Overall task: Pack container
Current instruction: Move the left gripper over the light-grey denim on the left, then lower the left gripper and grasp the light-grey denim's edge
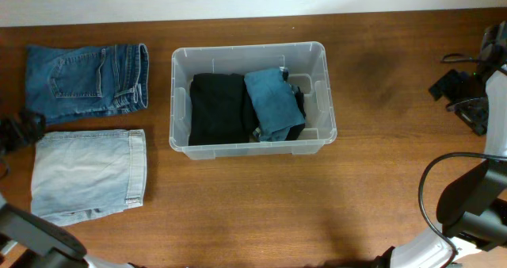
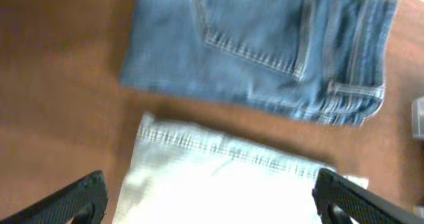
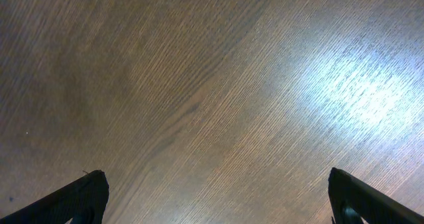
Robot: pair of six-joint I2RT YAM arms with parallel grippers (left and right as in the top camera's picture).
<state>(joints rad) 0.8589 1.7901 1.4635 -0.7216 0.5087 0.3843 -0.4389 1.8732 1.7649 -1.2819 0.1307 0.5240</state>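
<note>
The pale denim has an outer edge that is farthest from the clear plastic container. Next, my left gripper closes on the middle of the pale denim's outer edge [image 1: 40, 175].
The clear plastic container [image 1: 181, 101] stands at the table's middle. Inside it lie a folded black garment [image 1: 218, 109] and a folded blue denim piece [image 1: 273, 101]. Left of it lie folded dark blue jeans [image 1: 85, 82] [image 2: 265, 45] and, nearer the front, folded pale denim [image 1: 89, 175] [image 2: 225, 177]. My left gripper [image 1: 22, 130] [image 2: 212, 204] hovers open at the far left, its fingers [image 2: 73, 197] spread wide over the pale denim's edge. At the far right my right gripper [image 1: 463, 93] [image 3: 218, 204] is open above bare wood, holding nothing.
The wooden table [image 1: 261, 212] [image 3: 199, 85] carries nothing else. A pale wall strip runs along the back edge. Arm links and a black cable [image 1: 432, 193] sit at the front right, and another arm link [image 1: 36, 236] at the front left.
</note>
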